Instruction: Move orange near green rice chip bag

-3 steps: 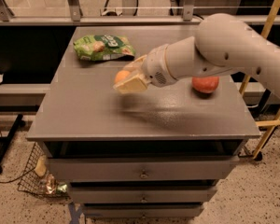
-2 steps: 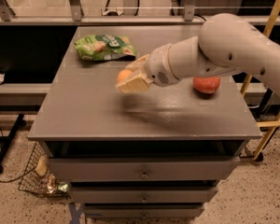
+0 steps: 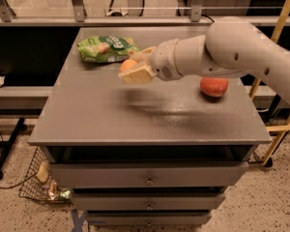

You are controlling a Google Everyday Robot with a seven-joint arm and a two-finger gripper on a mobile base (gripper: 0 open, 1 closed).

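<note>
The orange will go down from my gripper onto the cabinet top, against the green rice chip bag's front corner (image 3: pixel 123 60) nearest the apple.
The green rice chip bag (image 3: pixel 106 48) lies flat at the back left of the grey cabinet top (image 3: pixel 135 115). The small pale orange (image 3: pixel 129 64) is held between the cream fingers of my gripper (image 3: pixel 134 67), raised above the surface just right of and in front of the bag. The gripper is shut on the orange. My white arm reaches in from the right across the top and hides part of the back of the surface.
A larger red-orange apple (image 3: pixel 214 86) sits on the right side of the top, under the arm. The cabinet has drawers (image 3: pixel 147 178) below. A metal rail runs behind. A wire basket (image 3: pixel 41 185) stands on the floor at left, a yellow frame at right.
The gripper with the orange has moved back and slightly left, closer to the green bag. The apple and the bag have not moved.
</note>
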